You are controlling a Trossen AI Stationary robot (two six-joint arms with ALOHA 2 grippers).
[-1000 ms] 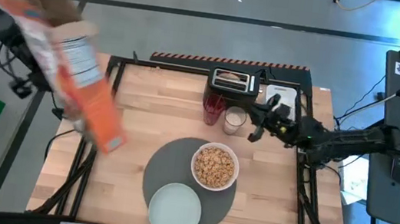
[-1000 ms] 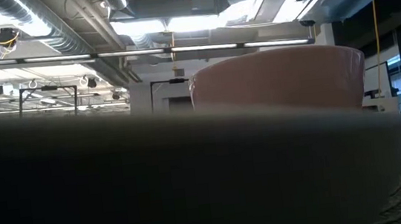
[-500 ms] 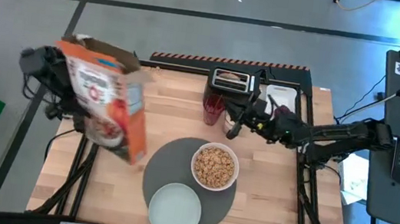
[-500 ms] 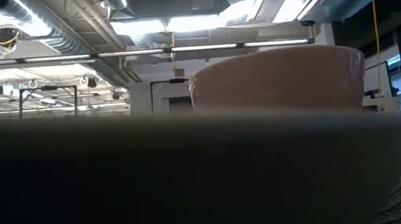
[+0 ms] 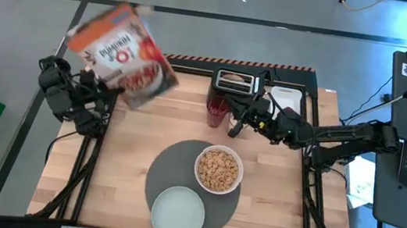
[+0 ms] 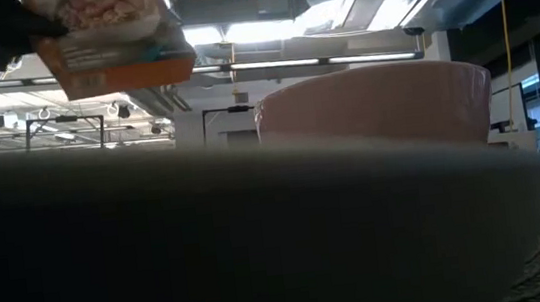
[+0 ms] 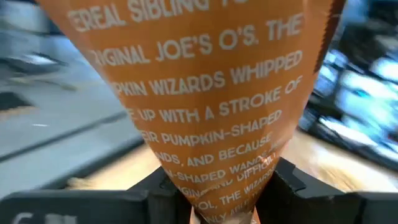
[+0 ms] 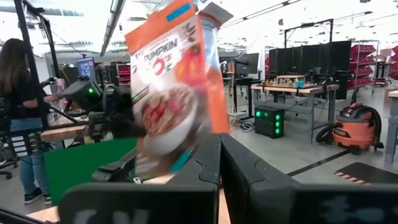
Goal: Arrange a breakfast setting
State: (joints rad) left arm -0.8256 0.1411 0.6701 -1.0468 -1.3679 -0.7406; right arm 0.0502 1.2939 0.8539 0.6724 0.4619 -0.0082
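The orange cereal box will stand upright on the bare wood (image 5: 167, 98) beside the toaster and red glass, where I need to let go of it with my left gripper.
On the round dark-grey placemat (image 5: 173, 167) rest a white bowl (image 5: 218, 169) filled with cereal and a pale green plate (image 5: 178, 213). My left gripper (image 5: 103, 90), at the table's far left corner, is shut on an orange cereal box (image 5: 123, 55), which is held above the table with its printed front up. My right gripper (image 5: 235, 128) is shut and empty. It hangs level in the air over a clear glass of milk, beside a red glass (image 5: 217, 112), by the toaster. The box (image 8: 177, 87) also shows in the right wrist view. My left gripper pinches the cereal box at its lower end (image 7: 217, 180) between the two fingers (image 7: 158, 186), one on each side of the panel. The cardboard narrows where the fingers squeeze it. The box stands up and away from the fingers, tilted, clear of the table.
A black toaster (image 5: 237, 81) and a white tray (image 5: 288, 100) stand at the far edge. The table's near left part is bare wood (image 5: 111, 185). A person (image 8: 18, 93) stands beyond the table's left side.
My left gripper has come down toward the table's far left corner and turned with the box. The box has swung from a long slant over the table's left side to a shorter, front-up pose by the far edge. My right gripper has moved left toward the glasses.
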